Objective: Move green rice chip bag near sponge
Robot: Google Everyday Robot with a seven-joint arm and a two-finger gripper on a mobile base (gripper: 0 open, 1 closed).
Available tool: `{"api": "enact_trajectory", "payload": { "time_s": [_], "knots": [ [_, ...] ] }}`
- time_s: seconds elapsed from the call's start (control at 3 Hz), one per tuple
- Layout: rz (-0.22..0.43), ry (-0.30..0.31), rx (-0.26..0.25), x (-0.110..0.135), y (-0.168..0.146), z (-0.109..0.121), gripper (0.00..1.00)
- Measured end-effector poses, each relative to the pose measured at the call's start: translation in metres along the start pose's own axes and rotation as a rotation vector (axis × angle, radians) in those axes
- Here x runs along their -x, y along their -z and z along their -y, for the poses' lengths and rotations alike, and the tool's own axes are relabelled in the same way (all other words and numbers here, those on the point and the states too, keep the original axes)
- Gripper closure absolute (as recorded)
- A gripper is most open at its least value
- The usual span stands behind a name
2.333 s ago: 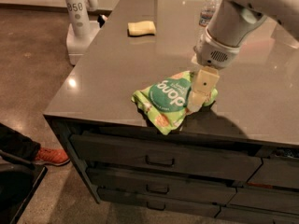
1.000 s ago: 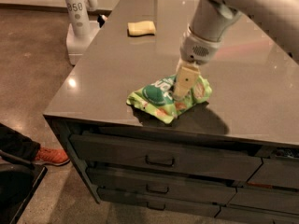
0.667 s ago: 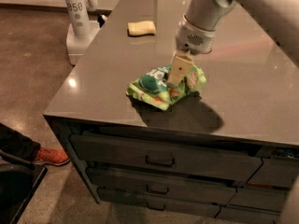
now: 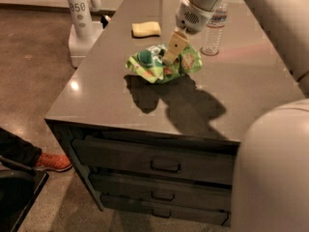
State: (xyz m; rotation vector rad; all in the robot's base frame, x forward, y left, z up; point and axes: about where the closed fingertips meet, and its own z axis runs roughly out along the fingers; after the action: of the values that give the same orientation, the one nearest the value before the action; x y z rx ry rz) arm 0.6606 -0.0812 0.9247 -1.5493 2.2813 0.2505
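Next, I set the green rice chip bag on the counter (image 4: 147, 40) just in front of the sponge with my gripper.
The green rice chip bag (image 4: 161, 64) is crinkled light green with a dark green logo and orange chip pictures. My gripper (image 4: 172, 51) is shut on its top and holds it lifted above the grey counter (image 4: 120, 100); its shadow falls on the counter below. The sponge (image 4: 146, 29), a small pale yellow block, lies on the counter farther back and to the left of the bag, apart from it.
A clear water bottle (image 4: 213, 28) stands upright on the counter right of the bag. A white robot base marked 050 (image 4: 79, 21) stands left of the counter. Drawers (image 4: 159, 166) face front. A person's orange shoe (image 4: 54, 162) is on the floor at left.
My gripper has lifted the bag off the counter and carried it back and left, closer to the sponge.
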Motion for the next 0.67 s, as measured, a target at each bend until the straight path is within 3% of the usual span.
{"api": "enact_trajectory", "payload": {
  "time_s": [0.67],
  "knots": [
    [0.032,-0.189,-0.149,0.017,-0.007,0.07,1.0]
  ]
}}
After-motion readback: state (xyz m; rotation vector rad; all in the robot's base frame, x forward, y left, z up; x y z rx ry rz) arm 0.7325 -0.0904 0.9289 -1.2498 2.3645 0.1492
